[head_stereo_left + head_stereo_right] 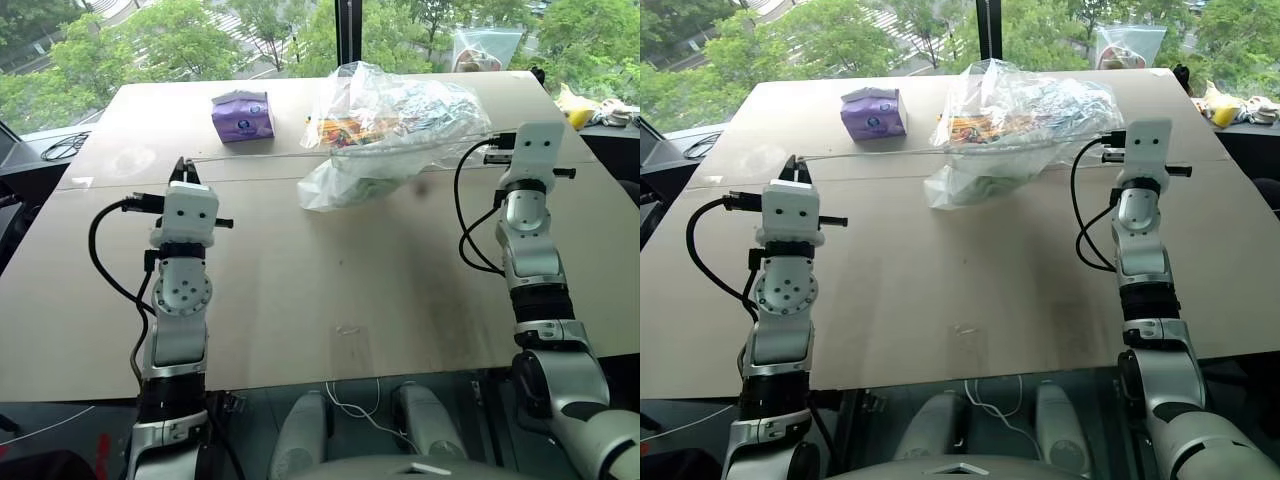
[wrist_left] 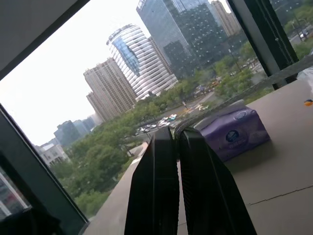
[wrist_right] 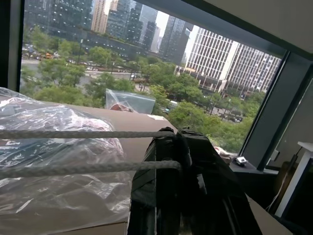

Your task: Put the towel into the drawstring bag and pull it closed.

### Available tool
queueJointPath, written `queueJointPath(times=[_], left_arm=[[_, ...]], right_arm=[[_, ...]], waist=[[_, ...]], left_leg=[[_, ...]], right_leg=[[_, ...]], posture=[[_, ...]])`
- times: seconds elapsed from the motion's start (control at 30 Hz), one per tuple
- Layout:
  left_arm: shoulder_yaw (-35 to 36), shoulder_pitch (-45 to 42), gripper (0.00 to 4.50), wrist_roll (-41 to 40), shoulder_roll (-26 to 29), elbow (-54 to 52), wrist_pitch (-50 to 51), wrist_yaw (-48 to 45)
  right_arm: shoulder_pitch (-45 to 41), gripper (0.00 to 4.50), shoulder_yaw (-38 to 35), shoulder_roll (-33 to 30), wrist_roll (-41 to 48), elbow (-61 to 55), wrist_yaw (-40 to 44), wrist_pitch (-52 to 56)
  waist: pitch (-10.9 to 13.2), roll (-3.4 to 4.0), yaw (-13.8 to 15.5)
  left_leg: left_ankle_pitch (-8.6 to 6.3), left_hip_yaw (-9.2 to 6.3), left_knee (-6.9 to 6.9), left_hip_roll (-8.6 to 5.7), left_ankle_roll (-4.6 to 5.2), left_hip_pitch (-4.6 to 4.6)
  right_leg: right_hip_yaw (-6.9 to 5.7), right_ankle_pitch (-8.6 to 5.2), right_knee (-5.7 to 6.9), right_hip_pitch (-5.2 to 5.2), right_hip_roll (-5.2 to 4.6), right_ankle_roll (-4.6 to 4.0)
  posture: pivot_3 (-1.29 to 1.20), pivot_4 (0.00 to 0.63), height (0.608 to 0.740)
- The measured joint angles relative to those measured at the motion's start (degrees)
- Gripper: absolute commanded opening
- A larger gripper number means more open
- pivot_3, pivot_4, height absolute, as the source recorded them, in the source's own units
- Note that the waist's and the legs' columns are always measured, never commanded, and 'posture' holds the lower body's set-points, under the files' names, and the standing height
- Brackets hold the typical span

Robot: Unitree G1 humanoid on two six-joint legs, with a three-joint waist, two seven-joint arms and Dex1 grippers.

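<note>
My left gripper needs to let go of the white cord on the bare table (image 1: 263,223) in front of the purple packet.
The white drawstring bag (image 1: 345,185) hangs above the table from its taut cords, its mouth in front of a clear plastic bag. A pale green patch, the towel (image 1: 372,186), shows faintly through the fabric. A thin white cord (image 1: 870,154) runs taut from the bag's mouth to my left gripper (image 2: 175,134), which is shut on it out at the left. On the right, two cords (image 3: 73,133) stretch to my right gripper (image 3: 176,134), whose fingers are shut on them. Both grippers are held up above the table, one on each side of the bag.
A clear crinkly plastic bag (image 1: 400,110) of colourful items sits right behind the drawstring bag. A purple packet (image 1: 243,115) stands at the far left of the table. Another clear bag (image 1: 485,45) rests at the far edge by the window, with yellow items (image 1: 575,105) at far right.
</note>
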Motion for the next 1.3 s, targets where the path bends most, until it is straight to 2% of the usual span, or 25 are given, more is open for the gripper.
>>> queueJointPath(times=[0.27,0.47,0.63,0.7,0.8,0.83,0.9,0.93,0.97,1.0,1.03,1.1,1.13,1.17,1.3], left_arm=[[2.7,-0.9,0.03,0.2,-1.2,-0.2,8.0,6.6],[8.0,-2.3,0.03,-4.9,-4.8,0.5,15.2,11.8],[9.0,-2.3,0.03,-8.7,-6.3,2.1,18.2,13.9],[9.4,-2.5,0.03,-10.5,-6.1,2.7,17.4,13.7],[9.1,-2.8,0.03,-15.4,-4.7,5.9,15.4,7.5],[8.5,-3.0,0.0,-17.6,-4.5,6.8,15.4,3.6],[6.1,-3.1,0.0,-22.6,-3.8,7.9,16.3,-5.1],[4.2,-3.4,0.69,-25.0,-3.6,8.4,17.2,-9.8],[3.3,-3.5,1.01,-26.0,-3.3,8.5,17.5,-11.9],[1.9,-3.8,1.43,-28.4,-1.8,8.7,18.9,-17.1],[1.1,-3.4,2.0,-30.7,0.8,8.8,20.2,-22.0],[1.9,-1.2,2.71,-34.1,6.8,8.8,21.9,-30.1],[2.8,0.3,3.35,-35.3,9.1,8.9,22.1,-33.0],[3.2,1.5,3.74,-35.8,10.6,9.5,22.2,-35.2],[3.3,9.8,3.74,-36.3,16.7,10.7,21.1,-44.2]], right_arm=[[0.0,0.0,-4.3,1.8,4.8,0.1,-5.3,4.2],[-0.6,0.0,-10.7,5.4,12.0,0.1,-10.7,11.1],[-0.8,0.0,-11.1,6.6,15.7,0.1,-12.2,14.4],[-1.2,0.0,-10.9,6.1,17.0,0.1,-8.8,15.4],[-1.3,0.0,-7.0,2.6,18.9,-0.2,4.5,16.9],[-0.7,0.64,-4.8,1.1,20.0,-1.7,10.9,18.2],[2.0,1.36,1.7,-2.4,23.4,-7.8,26.3,20.4],[3.3,1.83,5.6,-3.9,24.8,-11.1,34.5,21.3],[4.0,2.32,7.4,-4.7,25.5,-12.6,38.0,21.6],[6.1,2.78,10.1,-7.9,26.3,-15.1,44.9,22.1],[8.1,3.36,12.2,-11.8,26.1,-16.2,50.0,21.6],[12.8,4.09,13.3,-19.5,24.6,-15.5,58.0,20.0],[14.1,4.2,13.6,-22.1,23.2,-13.7,60.5,18.4],[14.7,4.2,13.7,-23.8,22.0,-12.1,62.3,16.3],[14.3,4.2,13.7,-26.4,18.2,-7.8,66.6,6.1]], waist=[[0.0,0.0,0.0],[0.0,-0.02,-0.1],[0.0,-0.03,-0.1],[0.0,-0.03,-0.1],[0.0,-0.03,-0.1],[0.0,-0.02,-0.1],[0.0,-0.02,-0.1],[0.0,-0.02,-0.1],[0.0,-0.04,-0.1],[0.0,-0.06,0.0],[0.0,-0.08,0.2],[0.0,-0.05,0.1],[0.0,-0.05,0.0],[0.1,-0.02,-0.3],[0.1,-0.18,-1.6]], left_leg=[[0.0,0.0,-0.01,0.0,0.0,0.0],[0.0,0.0,-0.01,0.01,0.0,0.01],[0.0,-0.02,0.01,0.0,0.0,-0.02],[0.0,0.0,0.01,0.0,0.0,-0.01],[0.0,-0.01,0.0,0.0,0.0,0.0],[0.0,-0.01,0.0,0.0,0.0,-0.01],[0.0,-0.06,-0.01,0.01,0.0,-0.02],[0.0,-0.07,-0.01,0.01,0.0,-0.04],[0.0,-0.08,-0.01,0.01,0.0,-0.04],[0.0,-0.12,-0.01,0.01,0.0,-0.08],[-0.01,-0.2,0.0,0.01,-0.01,-0.16],[-0.02,-0.16,-0.02,0.01,0.0,-0.22],[-0.03,-0.11,-0.02,0.01,0.02,-0.24],[-0.04,0.02,-0.04,0.02,0.04,-0.17],[-0.05,0.15,-0.24,0.16,0.04,0.03]], right_leg=[[0.0,0.03,0.0,0.0,0.0,-0.04],[-0.01,0.02,0.01,0.0,0.0,-0.03],[-0.02,0.02,0.0,0.0,0.01,-0.03],[-0.01,0.02,0.0,0.0,0.0,-0.03],[-0.04,-0.02,0.0,0.0,0.01,0.03],[-0.04,-0.09,0.0,0.0,0.01,0.13],[-0.09,-0.1,-0.02,0.0,0.02,0.14],[-0.1,-0.1,-0.03,0.0,0.02,0.14],[-0.11,-0.1,-0.04,0.0,0.02,0.14],[-0.14,-0.1,-0.06,0.0,0.02,0.14],[-0.25,-0.11,-0.17,0.0,0.01,0.14],[-0.26,-0.11,-0.35,0.0,-0.03,0.15],[-0.24,-0.11,-0.43,0.0,-0.04,0.15],[-0.14,-0.11,-0.45,0.0,-0.04,0.16],[-0.06,-0.25,-0.42,0.0,0.04,-0.03]], posture=[[0.0,0.15,0.74],[0.0,0.15,0.74],[0.0,0.15,0.74],[0.0,0.15,0.74],[0.0,0.15,0.74],[0.0,0.15,0.74],[0.0,0.15,0.74],[0.0,0.15,0.74],[0.0,0.15,0.74],[0.0,0.15,0.74],[0.0,0.15,0.74],[0.0,0.15,0.74],[0.0,0.15,0.74],[0.0,0.15,0.74],[0.0,0.15,0.74]])
